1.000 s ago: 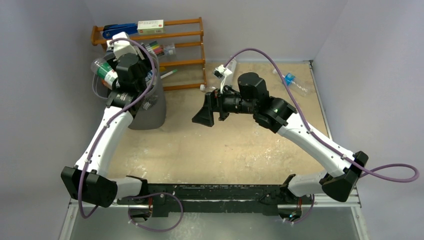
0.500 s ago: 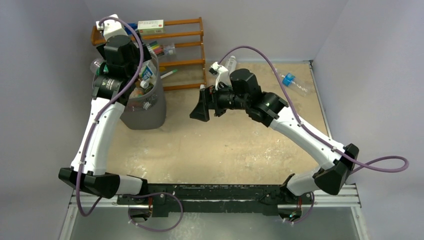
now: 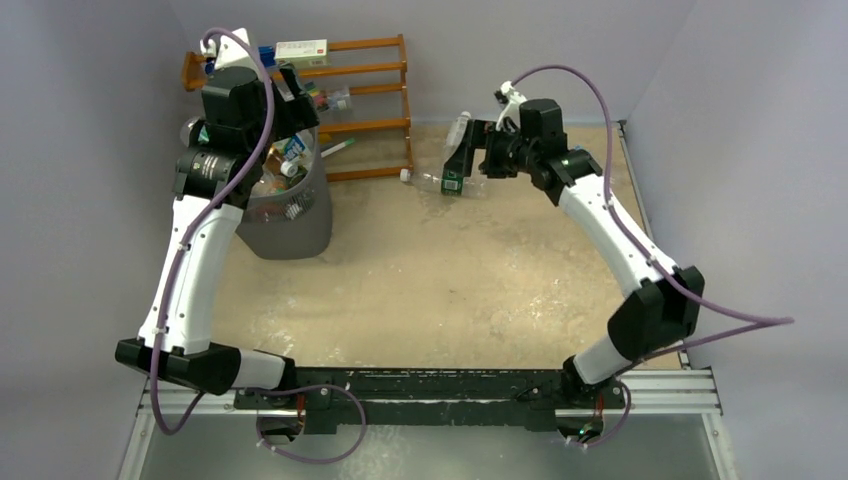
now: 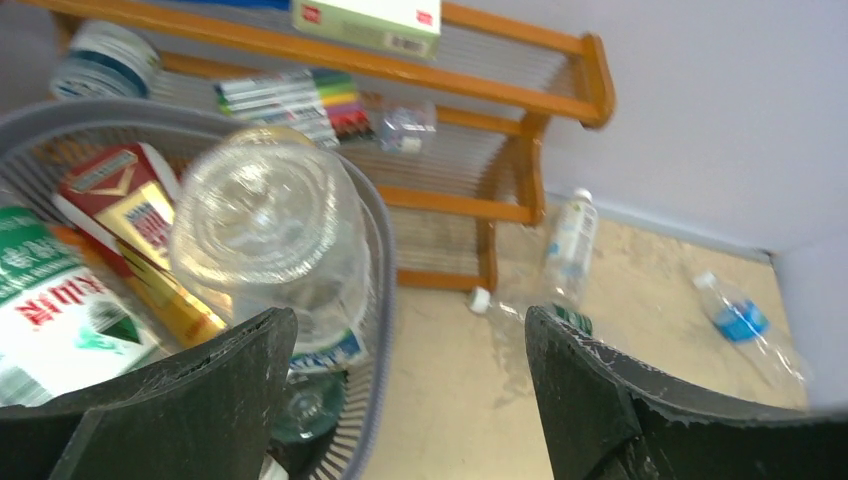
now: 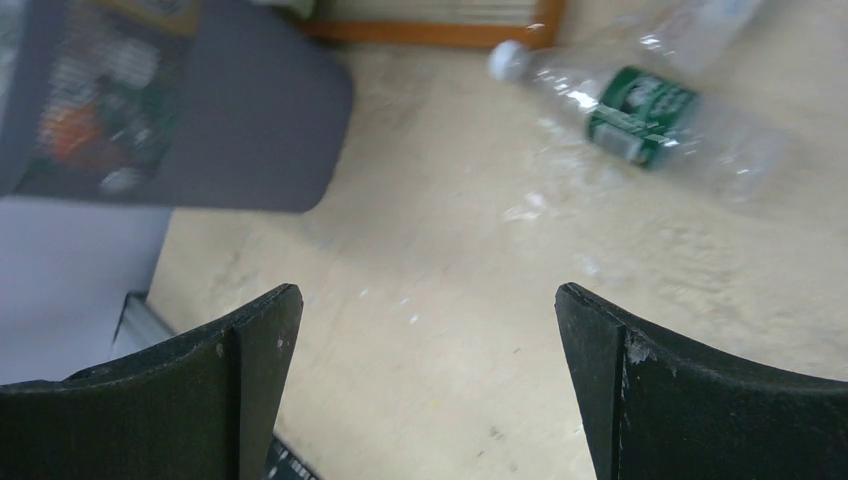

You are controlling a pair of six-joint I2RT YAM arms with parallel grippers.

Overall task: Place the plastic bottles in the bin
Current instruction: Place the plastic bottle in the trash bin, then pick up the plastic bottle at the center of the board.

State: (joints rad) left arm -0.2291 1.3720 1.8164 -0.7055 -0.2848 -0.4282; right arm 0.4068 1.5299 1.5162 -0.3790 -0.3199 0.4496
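The clear bottle with the green label has a lower part (image 3: 469, 186) (image 5: 700, 138) between that label and the bottle's base. My right gripper needs to close there.
The grey bin (image 3: 290, 215) stands at the far left, holding several plastic bottles. My left gripper (image 3: 292, 100) hovers over its far rim, open, nothing between the fingers. In the left wrist view a clear bottle (image 4: 265, 215) lies bottom-up in the bin (image 4: 383, 260), just beyond the left finger (image 4: 200, 390). My right gripper (image 3: 462, 155) is open above a clear bottle with a green label (image 3: 450, 182), which lies ahead of the jaws (image 5: 640, 115) in the right wrist view. Another clear bottle (image 3: 461, 125) and a blue-labelled bottle (image 3: 580, 158) lie by the back wall.
An orange wooden rack (image 3: 365, 72) with markers (image 3: 318, 98) and a box (image 3: 301, 52) stands against the back wall, right behind the bin. The right wall runs close to the blue-labelled bottle.
The left gripper let go of its bottle over the bin and its jaws widened. The right arm swung from mid-table to the back, over the green-labelled bottle.
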